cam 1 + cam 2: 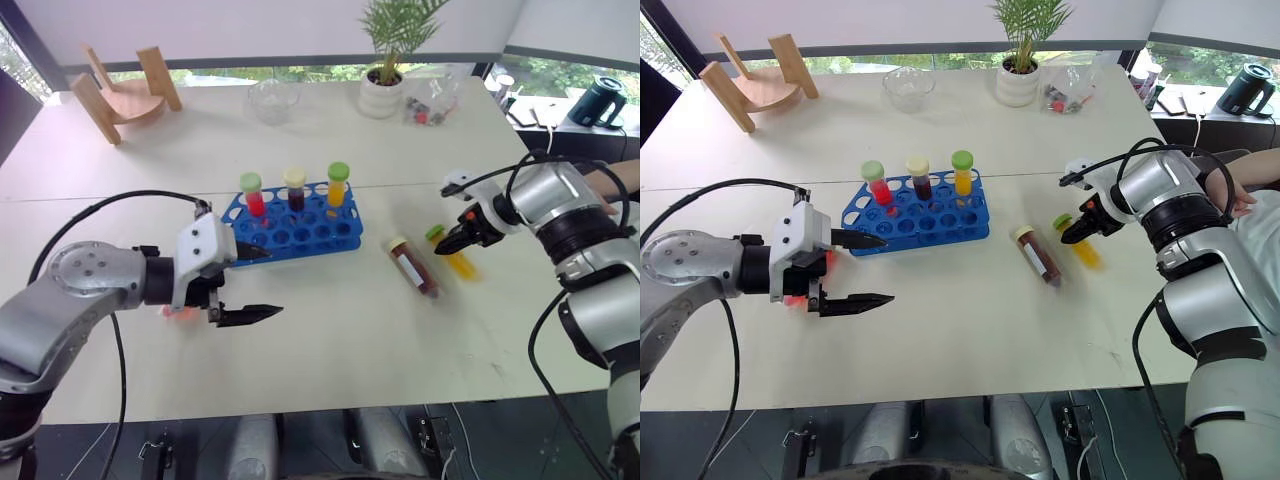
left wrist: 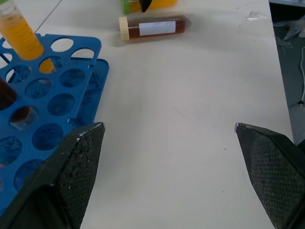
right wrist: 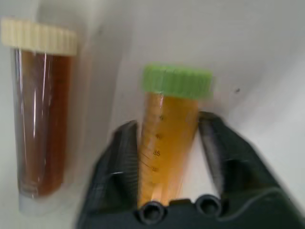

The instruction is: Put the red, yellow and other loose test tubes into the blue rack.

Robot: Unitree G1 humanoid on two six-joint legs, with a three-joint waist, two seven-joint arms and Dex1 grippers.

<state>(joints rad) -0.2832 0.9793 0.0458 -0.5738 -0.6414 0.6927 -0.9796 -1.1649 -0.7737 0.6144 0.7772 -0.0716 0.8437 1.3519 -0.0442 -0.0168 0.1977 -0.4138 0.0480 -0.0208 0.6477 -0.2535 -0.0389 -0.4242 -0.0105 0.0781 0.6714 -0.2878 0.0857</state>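
Next, my right gripper lets go of the yellow tube, now low on the table, in the blue rack's near corner hole (image 1: pixel 344 230), in front of the orange tube.
The blue rack (image 1: pixel 342 233) stands mid-table and holds three upright tubes: a red one (image 1: pixel 253 196), a dark one (image 1: pixel 295 190) and an orange one (image 1: pixel 337 186). To its right a brown tube with a cream cap (image 1: pixel 413 266) lies loose on the table. Beside it lies a yellow tube with a green cap (image 1: pixel 460 262), low on the table, and my right gripper (image 1: pixel 450 243) is shut on it, a finger (image 3: pixel 121 148) on each side of its body (image 3: pixel 167 143). My left gripper (image 1: pixel 275 282) hangs open and empty just left of and in front of the rack.
Along the far edge are a wooden stand (image 1: pixel 125 85), a glass bowl (image 1: pixel 272 100), a potted plant (image 1: pixel 385 80) and a clear bag of small items (image 1: pixel 432 100). A person's arm (image 1: pixel 1255 175) rests at the right edge, behind my right arm.
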